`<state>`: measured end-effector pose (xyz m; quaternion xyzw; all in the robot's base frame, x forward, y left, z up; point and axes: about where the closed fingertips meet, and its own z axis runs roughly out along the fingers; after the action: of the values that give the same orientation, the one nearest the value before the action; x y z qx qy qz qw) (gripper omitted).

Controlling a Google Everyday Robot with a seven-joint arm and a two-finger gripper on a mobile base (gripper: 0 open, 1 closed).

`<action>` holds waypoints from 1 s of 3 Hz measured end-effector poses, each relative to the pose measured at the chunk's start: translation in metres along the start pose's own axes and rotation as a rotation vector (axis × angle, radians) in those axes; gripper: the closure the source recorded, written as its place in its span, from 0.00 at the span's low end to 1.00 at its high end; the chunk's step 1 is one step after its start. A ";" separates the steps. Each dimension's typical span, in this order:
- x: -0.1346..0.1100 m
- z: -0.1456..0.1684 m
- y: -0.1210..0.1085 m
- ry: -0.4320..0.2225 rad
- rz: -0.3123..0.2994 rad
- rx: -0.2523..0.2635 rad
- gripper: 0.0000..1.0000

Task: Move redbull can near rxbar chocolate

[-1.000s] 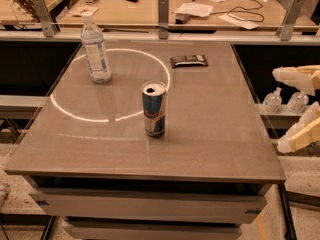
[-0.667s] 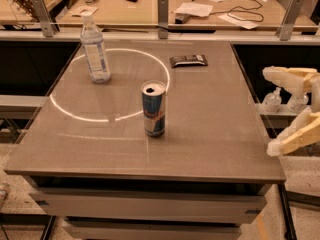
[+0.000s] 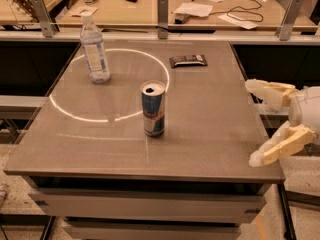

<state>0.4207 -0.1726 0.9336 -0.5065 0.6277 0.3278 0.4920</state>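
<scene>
My gripper is to move to the redbull can next, where I should close it around the middle of its body [image 3: 153, 112], below the can's silver top.
The redbull can [image 3: 153, 108] stands upright near the middle of the grey table [image 3: 210, 129], blue and silver with a silver top. The rxbar chocolate [image 3: 188, 60] lies flat in its dark wrapper toward the table's far side, right of centre. My gripper [image 3: 254, 122] is at the table's right edge, well to the right of the can, with its two pale fingers [image 3: 267, 91] spread wide apart and nothing between them.
A clear plastic water bottle [image 3: 95, 50] stands at the far left of the table. A bright ring of light [image 3: 75, 115] lies on the tabletop. Behind is a wooden counter [image 3: 150, 4] with papers, cables and metal posts.
My gripper has moved left, in from the right side toward the table's right edge. The can, the bar and the bottle have not moved.
</scene>
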 end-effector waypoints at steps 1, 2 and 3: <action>0.000 0.000 0.000 0.000 0.000 0.000 0.00; 0.002 0.017 -0.003 -0.043 0.008 -0.002 0.00; 0.006 0.043 -0.011 -0.088 0.020 0.020 0.00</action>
<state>0.4433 -0.1380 0.9160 -0.4804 0.6138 0.3485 0.5206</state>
